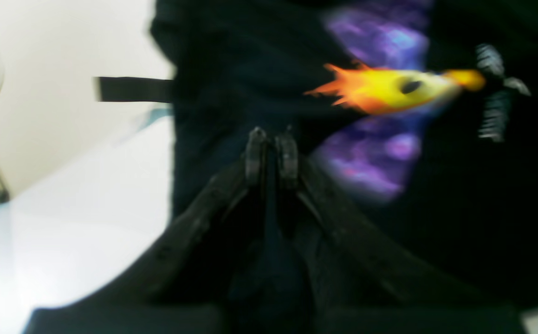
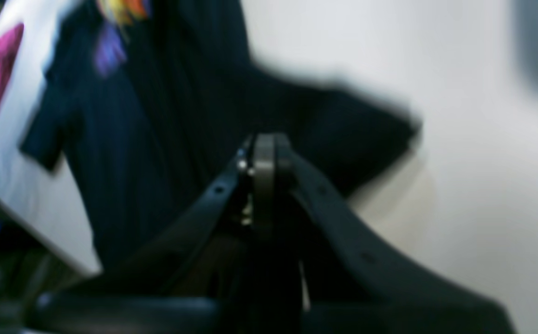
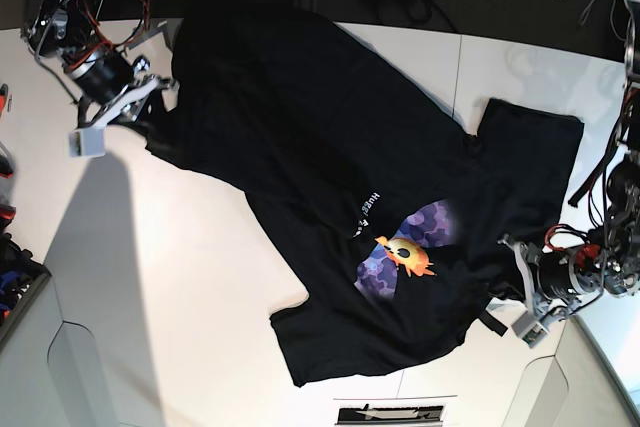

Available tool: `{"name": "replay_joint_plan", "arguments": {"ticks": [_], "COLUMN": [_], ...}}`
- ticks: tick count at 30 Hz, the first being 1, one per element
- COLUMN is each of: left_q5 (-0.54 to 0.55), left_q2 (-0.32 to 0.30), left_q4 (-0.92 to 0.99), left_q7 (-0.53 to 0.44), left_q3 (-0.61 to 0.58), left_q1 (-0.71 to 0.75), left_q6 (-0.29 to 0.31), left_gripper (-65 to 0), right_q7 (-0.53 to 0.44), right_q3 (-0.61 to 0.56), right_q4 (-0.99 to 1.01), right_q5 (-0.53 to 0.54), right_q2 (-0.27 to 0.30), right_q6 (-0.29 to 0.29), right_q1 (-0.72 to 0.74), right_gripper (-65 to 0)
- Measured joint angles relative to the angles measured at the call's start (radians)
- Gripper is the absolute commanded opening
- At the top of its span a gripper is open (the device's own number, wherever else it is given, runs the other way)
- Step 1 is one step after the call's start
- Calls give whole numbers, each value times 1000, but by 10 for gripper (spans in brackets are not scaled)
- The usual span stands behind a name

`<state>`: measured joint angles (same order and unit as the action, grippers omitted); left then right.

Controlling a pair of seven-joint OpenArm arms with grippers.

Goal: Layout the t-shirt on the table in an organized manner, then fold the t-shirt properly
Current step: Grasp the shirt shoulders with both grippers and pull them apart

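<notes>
My right gripper is going to open with nothing in it above the white table [image 3: 196, 187] [image 2: 333, 64] beside the black t-shirt, but it's too early for that now. The t-shirt is still creased across its print and needs to be pulled straight first.
The black t-shirt [image 3: 300, 147] lies stretched diagonally across the white table [image 3: 180, 267], wrinkled, with a purple and orange print [image 3: 405, 252] facing up. My left gripper [image 3: 497, 299] is at the shirt's right lower edge; in the left wrist view its jaws [image 1: 271, 148] are shut with dark shirt fabric [image 1: 231, 69] between them, next to the print [image 1: 389, 88]. My right gripper [image 3: 158, 112] is at the shirt's far left edge; in the right wrist view [image 2: 264, 157] it is shut over the black fabric [image 2: 134, 139], which hides whatever sits between the pads.
A thin seam [image 3: 458, 77] runs across the table. A short black strip [image 1: 134, 89] lies on the table by the shirt's edge. Red and blue items [image 3: 5, 217] sit at the left edge. A dark label [image 3: 390, 414] is at the near edge.
</notes>
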<state>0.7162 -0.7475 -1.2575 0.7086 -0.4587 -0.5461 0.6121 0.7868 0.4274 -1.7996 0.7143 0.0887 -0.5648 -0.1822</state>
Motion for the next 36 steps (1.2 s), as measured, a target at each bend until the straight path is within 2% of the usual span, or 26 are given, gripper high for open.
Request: {"name": "replay_joint_plan", "arguments": {"ticks": [3, 6, 9, 14, 17, 19, 23, 27, 30, 36], "left_q5": [-23, -27, -76, -126, -140, -168, -210, -238, -253, -323], "left_q2": [-9, 20, 61, 129, 130, 130, 130, 105, 61, 2], "left_q4": [-140, -212, -212, -214, -217, -220, -224, -224, -224, -222], "left_q7": [2, -2, 8, -10, -30, -47, -71, -93, -96, -123], "left_q3": [-1, -5, -5, -2, 3, 6, 6, 3, 4, 4], "left_q1": [107, 217, 304, 389, 422, 444, 460, 461, 463, 463], "left_q6": [0, 3, 0, 1, 2, 3, -24, -55, -58, -67], "left_gripper": [-611, -611, -611, -611, -611, -611, -611, -611, -611, -611], "right_q7": [-10, -22, -32, -108, -182, -211, -246, -256, -263, -270], "right_q3": [-5, -43, -135, -326, -417, -450, -456, -456, -457, -447], "right_q4": [7, 41, 137, 382, 501, 552, 590, 590, 590, 589], "right_q5": [-20, -97, -181, -306, -381, -445, -502, -524, -536, -559], "right_q2": [-3, -28, -42, -53, -49, -48, -45, -16, 30, 135], "right_q6": [0, 20, 24, 77, 113, 160, 169, 170, 216, 262], "right_q1": [89, 200, 289, 408, 447, 454, 452, 454, 456, 459], "right_gripper": [-650, -650, -650, -650, -650, -650, -650, -650, -650, -650]}}
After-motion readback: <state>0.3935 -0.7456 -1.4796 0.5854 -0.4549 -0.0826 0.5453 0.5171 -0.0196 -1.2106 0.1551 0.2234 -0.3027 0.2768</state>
